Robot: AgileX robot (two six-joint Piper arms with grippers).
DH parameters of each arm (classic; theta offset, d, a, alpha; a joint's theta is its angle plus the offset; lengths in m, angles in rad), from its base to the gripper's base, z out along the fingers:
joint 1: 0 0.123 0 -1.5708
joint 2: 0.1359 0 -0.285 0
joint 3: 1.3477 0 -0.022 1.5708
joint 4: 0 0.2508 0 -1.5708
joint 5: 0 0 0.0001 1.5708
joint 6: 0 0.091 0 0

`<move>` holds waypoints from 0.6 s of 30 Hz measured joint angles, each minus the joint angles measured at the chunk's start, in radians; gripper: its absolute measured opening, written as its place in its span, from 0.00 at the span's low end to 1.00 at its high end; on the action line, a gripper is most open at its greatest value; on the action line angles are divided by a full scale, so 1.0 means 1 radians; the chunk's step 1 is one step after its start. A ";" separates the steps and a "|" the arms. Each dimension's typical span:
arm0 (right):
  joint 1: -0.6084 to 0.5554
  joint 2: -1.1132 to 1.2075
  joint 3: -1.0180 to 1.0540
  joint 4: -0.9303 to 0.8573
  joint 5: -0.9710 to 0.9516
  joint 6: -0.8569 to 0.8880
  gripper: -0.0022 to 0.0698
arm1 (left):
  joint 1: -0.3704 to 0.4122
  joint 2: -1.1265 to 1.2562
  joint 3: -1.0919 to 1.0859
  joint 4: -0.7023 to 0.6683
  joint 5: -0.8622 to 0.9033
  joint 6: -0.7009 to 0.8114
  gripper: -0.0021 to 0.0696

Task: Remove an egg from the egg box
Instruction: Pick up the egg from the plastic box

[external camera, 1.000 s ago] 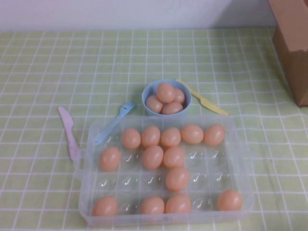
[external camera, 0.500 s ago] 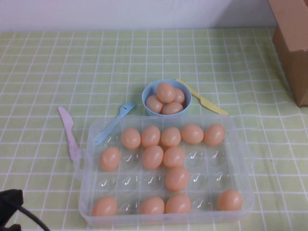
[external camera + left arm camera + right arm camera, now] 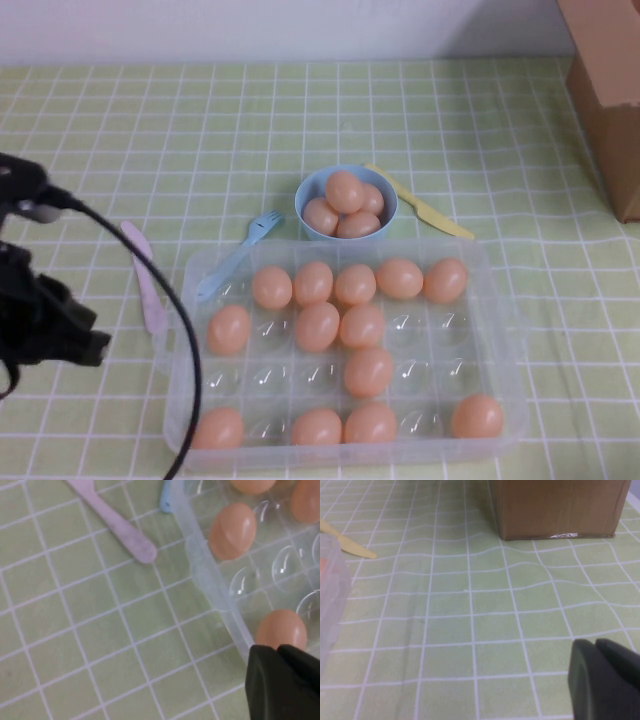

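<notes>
I need to close my left gripper on the sides of the egg [image 3: 229,330] [image 3: 232,531] nearest the pink knife's handle, in the clear plastic egg box.
The clear plastic egg box [image 3: 508,310] lies at the front middle of the table and holds several peach-orange eggs. Its front-left corner egg [image 3: 218,428] also shows in the left wrist view [image 3: 281,629], just past the fingertips. Another egg [image 3: 228,329] sits in the left column, seen in the left wrist view too [image 3: 232,530]. My left gripper [image 3: 88,346] hovers left of the box's left wall [image 3: 200,565], shut and empty [image 3: 277,652]. My right gripper [image 3: 596,647] is shut and empty over bare cloth; it is out of the high view.
A light-blue bowl [image 3: 309,192] of eggs stands behind the box. A pink knife [image 3: 147,285] and a blue fork [image 3: 232,257] lie by the box's left side, a yellow knife [image 3: 422,206] behind it. A cardboard box [image 3: 610,90] stands at the far right.
My left arm has come up from the bottom-left corner into partial view and now hangs beside the box's left wall. The eggs and box have not moved.
</notes>
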 joint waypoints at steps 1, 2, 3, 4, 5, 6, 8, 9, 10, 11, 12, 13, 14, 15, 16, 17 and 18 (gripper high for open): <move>0.000 0.000 0.000 0.000 0.000 0.000 0.01 | -0.039 0.046 -0.023 0.007 0.002 0.000 0.02; 0.000 0.000 0.000 0.000 0.000 0.000 0.01 | -0.064 0.068 -0.042 0.009 0.002 0.002 0.02; 0.000 0.000 0.000 0.000 0.000 0.000 0.01 | -0.092 0.111 -0.072 0.015 0.005 0.002 0.02; 0.000 0.000 0.000 0.000 0.000 0.000 0.01 | -0.118 0.138 -0.092 0.020 0.005 0.002 0.02; 0.000 0.000 0.000 0.000 0.000 0.000 0.01 | -0.141 0.171 -0.118 0.026 0.007 0.002 0.02; 0.000 0.000 0.000 0.000 0.000 0.000 0.01 | -0.164 0.203 -0.146 0.033 0.009 0.002 0.02; 0.000 0.000 0.000 0.000 0.000 0.000 0.01 | -0.203 0.266 -0.203 0.054 0.013 0.002 0.02; 0.000 0.000 0.000 0.000 0.000 0.000 0.01 | -0.224 0.297 -0.232 0.065 0.018 -0.001 0.02; 0.000 0.000 0.000 0.000 0.000 0.000 0.01 | -0.240 0.322 -0.256 0.073 0.020 -0.002 0.02; 0.000 0.000 0.000 0.000 0.000 0.000 0.01 | -0.257 0.354 -0.286 0.080 0.023 -0.002 0.02; 0.000 0.000 0.000 0.000 0.000 0.000 0.01 | -0.272 0.379 -0.309 0.084 0.027 -0.003 0.02; 0.000 0.000 0.000 0.000 0.000 0.000 0.01 | -0.286 0.418 -0.345 0.088 0.029 -0.005 0.02; 0.000 0.000 0.000 0.000 0.000 0.000 0.01 | -0.297 0.444 -0.369 0.093 0.034 -0.005 0.02; 0.000 0.000 0.000 0.000 0.000 0.000 0.01 | -0.306 0.477 -0.393 0.101 0.038 -0.005 0.02; 0.000 0.000 0.000 0.000 0.000 0.000 0.01 | -0.315 0.509 -0.421 0.105 0.046 -0.005 0.02; 0.000 0.000 0.000 0.000 0.000 0.000 0.01 | -0.323 0.541 -0.446 0.111 0.057 -0.005 0.03; 0.000 0.000 0.000 0.000 0.000 0.000 0.01 | -0.331 0.572 -0.470 0.112 0.070 -0.005 0.03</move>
